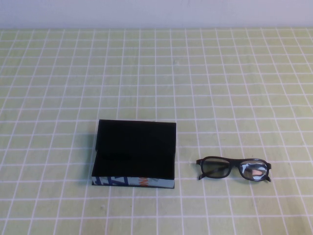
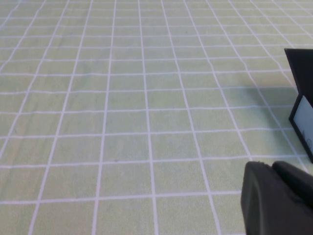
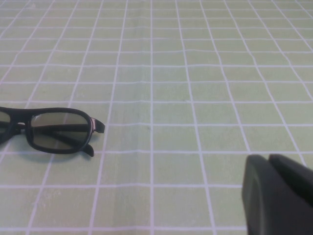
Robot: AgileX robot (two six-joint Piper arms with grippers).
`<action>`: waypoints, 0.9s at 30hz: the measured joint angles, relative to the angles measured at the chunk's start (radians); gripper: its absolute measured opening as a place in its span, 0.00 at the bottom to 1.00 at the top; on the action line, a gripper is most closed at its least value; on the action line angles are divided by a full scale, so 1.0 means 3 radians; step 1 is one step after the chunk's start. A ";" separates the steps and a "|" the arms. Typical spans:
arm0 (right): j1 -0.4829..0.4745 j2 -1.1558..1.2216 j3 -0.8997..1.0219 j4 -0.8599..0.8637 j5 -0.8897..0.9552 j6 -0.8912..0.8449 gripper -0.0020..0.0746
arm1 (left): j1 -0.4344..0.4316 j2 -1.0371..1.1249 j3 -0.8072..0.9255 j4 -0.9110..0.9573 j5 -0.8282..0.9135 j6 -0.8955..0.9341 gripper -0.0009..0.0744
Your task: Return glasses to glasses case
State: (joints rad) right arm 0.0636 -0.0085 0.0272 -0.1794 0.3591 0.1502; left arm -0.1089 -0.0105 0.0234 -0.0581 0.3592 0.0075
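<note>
My right gripper will grab the bridge [image 1: 235,162] [image 3: 21,114] between the lenses of the black glasses, so that they can be lifted toward the glasses case.
The black glasses case [image 1: 135,152] lies open at the table's middle, lid raised at the back, its blue-and-white side with an orange mark facing me. The black thick-framed glasses [image 1: 234,169] lie on the cloth just right of it, lenses facing me. Neither arm shows in the high view. My left gripper [image 2: 271,166] is shut and empty, low over the cloth, with the case's edge [image 2: 302,73] beyond it. My right gripper [image 3: 268,159] is shut and empty, with the glasses [image 3: 51,129] some way off to its side.
A green tablecloth [image 1: 156,73] with a white grid covers the table. A white wall runs along the far edge.
</note>
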 joint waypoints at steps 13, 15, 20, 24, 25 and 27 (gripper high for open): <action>0.0000 0.0000 0.0000 0.0000 -0.0251 0.0000 0.00 | 0.0000 0.0000 0.0000 0.0078 -0.0047 0.0000 0.01; 0.0000 0.0000 0.0000 0.0000 -0.0360 0.0000 0.00 | 0.0000 0.0000 0.0000 0.0078 -0.0103 0.0000 0.01; 0.0000 0.0000 0.0001 0.0000 -0.1052 0.0000 0.00 | 0.0000 0.0000 0.0006 0.0021 -0.0609 0.0000 0.01; 0.0000 0.0000 0.0001 0.0000 -0.1895 0.0000 0.00 | 0.0000 0.0000 0.0006 -0.0029 -0.1380 -0.0025 0.01; 0.0000 0.0000 0.0001 0.0000 -0.2115 0.0000 0.00 | 0.0000 0.0000 0.0006 -0.0036 -0.1564 -0.0025 0.01; 0.0000 0.0000 0.0001 0.0000 -0.2453 0.0000 0.00 | 0.0000 0.0000 0.0006 -0.0036 -0.1827 -0.0025 0.01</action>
State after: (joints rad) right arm 0.0636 -0.0085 0.0274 -0.1794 -0.3766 0.1502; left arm -0.1089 -0.0105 0.0253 -0.0688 -0.1887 0.0000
